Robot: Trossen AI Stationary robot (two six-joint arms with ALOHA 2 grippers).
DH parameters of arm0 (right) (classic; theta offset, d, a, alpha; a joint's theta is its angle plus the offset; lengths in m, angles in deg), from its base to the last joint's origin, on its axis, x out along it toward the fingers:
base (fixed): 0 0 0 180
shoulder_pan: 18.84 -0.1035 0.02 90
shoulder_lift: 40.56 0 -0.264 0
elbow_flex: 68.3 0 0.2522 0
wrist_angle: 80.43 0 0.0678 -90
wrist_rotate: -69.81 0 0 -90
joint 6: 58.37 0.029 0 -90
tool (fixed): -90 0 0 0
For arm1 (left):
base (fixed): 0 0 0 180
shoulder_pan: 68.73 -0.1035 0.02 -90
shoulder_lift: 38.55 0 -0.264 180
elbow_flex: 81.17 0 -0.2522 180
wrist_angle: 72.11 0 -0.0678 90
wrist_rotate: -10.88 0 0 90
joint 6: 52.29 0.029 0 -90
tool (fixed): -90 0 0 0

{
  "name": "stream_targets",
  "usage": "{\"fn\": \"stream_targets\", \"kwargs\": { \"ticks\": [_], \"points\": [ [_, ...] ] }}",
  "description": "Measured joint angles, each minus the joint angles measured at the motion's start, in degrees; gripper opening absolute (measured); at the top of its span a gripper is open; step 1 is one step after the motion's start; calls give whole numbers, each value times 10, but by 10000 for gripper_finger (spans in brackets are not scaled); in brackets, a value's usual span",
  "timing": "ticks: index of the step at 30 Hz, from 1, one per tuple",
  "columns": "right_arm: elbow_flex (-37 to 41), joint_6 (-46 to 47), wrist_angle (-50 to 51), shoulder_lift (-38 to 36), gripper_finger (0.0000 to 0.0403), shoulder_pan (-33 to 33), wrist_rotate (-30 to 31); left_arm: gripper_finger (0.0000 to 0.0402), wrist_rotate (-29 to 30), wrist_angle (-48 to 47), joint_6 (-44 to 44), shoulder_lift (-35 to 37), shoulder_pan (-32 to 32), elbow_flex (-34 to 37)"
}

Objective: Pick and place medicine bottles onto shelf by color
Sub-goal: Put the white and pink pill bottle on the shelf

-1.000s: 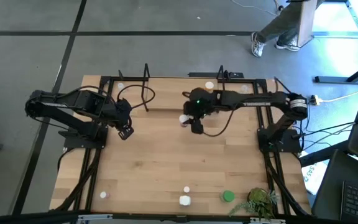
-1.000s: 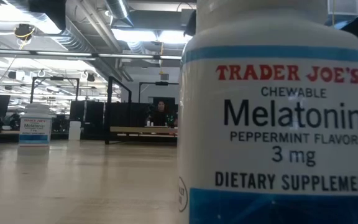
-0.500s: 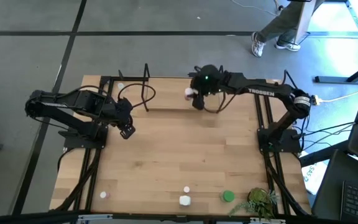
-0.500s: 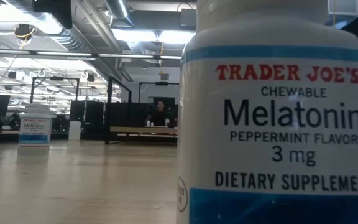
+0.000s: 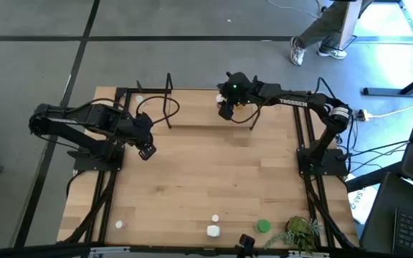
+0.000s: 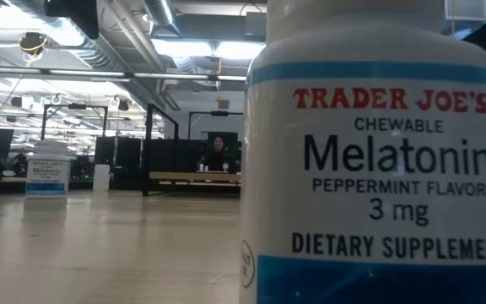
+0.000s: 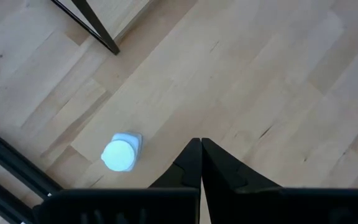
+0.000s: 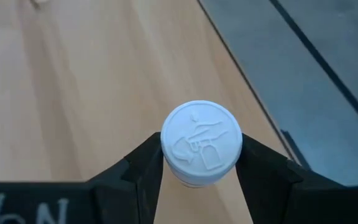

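My right gripper will set the white-capped bottle on the light wood shelf (image 5: 223, 96) near its far edge.
My right gripper (image 5: 224, 106) reaches over the far edge of the table and is shut on a small bottle (image 5: 219, 99) with a white cap (image 8: 201, 142) and a pinkish body. It hovers above the shelf (image 5: 192, 118), whose light wood board (image 8: 92, 81) lies under it. White caps (image 5: 242, 98) sit on the shelf. My left gripper (image 5: 145, 151) waits shut at the table's left, beside a white bottle (image 7: 120, 154) standing on the tabletop. More bottles stand near the near edge: a green one (image 5: 263, 226) and white ones (image 5: 214, 231). My right gripper pinches the bottle between its two fingers (image 8: 143, 167), one on each side just under the white cap's rim (image 8: 166, 163). The fingers come from above, pointing down. The bottle stands upright with its cap facing the wrist camera. Its base is hidden by the cap.
Black wire uprights (image 5: 169, 89) rise from the shelf. A plant (image 5: 301, 233) sits at the near right corner. A large melatonin bottle (image 6: 378, 169) fills the low view, another (image 6: 47, 176) stands farther off. A person's legs (image 5: 321, 36) show beyond the table.
My right gripper has carried the bottle from the middle of the table toward the far edge and now holds it over the shelf. It stayed shut on the bottle the whole way. The left arm has kept still.
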Motion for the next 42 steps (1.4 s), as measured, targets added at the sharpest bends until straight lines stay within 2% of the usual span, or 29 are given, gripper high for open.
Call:
{"fn": "stream_targets", "kwargs": {
  "ticks": [7, 20, 24, 42],
  "points": [
    [0, 30, -15, 3, 179, 13, 24, 0, 0, 0, -1, 0, 0, 0],
    [1, 76, -10, 31, 179, 16, 31, 0, 0, 2, -2, 0, 0, 0],
    [1, 76, -13, 31, 179, 16, 63, 0, 0, 6, -2, 0, 0, 0],
    [1, 75, 10, 31, 179, 17, 63, 0, 0, 9, -2, 0, 0, 0]
  ]
}}
